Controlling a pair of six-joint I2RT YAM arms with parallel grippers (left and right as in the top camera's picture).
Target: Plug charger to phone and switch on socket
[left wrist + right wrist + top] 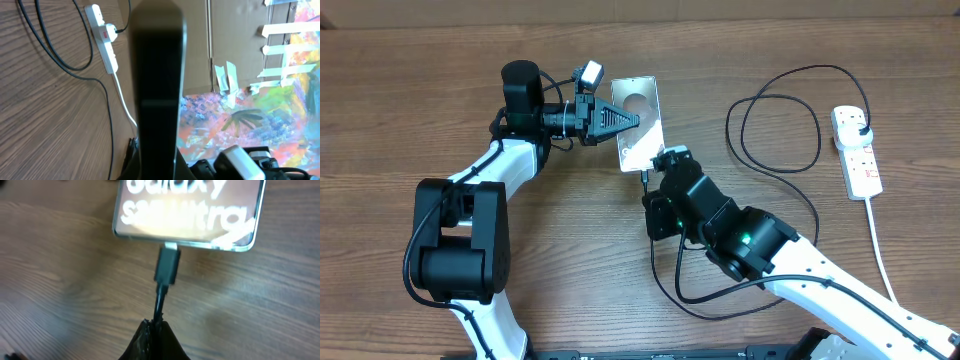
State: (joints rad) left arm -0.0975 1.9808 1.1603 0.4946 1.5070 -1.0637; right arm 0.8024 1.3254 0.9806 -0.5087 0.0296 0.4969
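Observation:
The connector's silver tip still shows at the phone and the robot's right gripper holds the bendy cable, so it should grip the black connector body [167, 267] and push.
The phone [640, 125] is held tilted above the table, screen up, by my left gripper [620, 122], which is shut on its left edge. In the left wrist view the phone [157, 90] is a dark edge-on slab between the fingers. My right gripper [159, 326] is shut on the charger cable [160, 302] just behind its black connector [167, 265], whose tip sits at the phone's bottom edge [190, 215]. The black cable [780, 130] loops right to a plug in the white socket [858, 150]. The socket also shows in the left wrist view [102, 35].
The socket's white cord [880, 250] runs down the right side toward the front edge. More black cable [670, 285] loops under my right arm. A cardboard wall and a colourful painted sheet [260, 115] show beyond the table.

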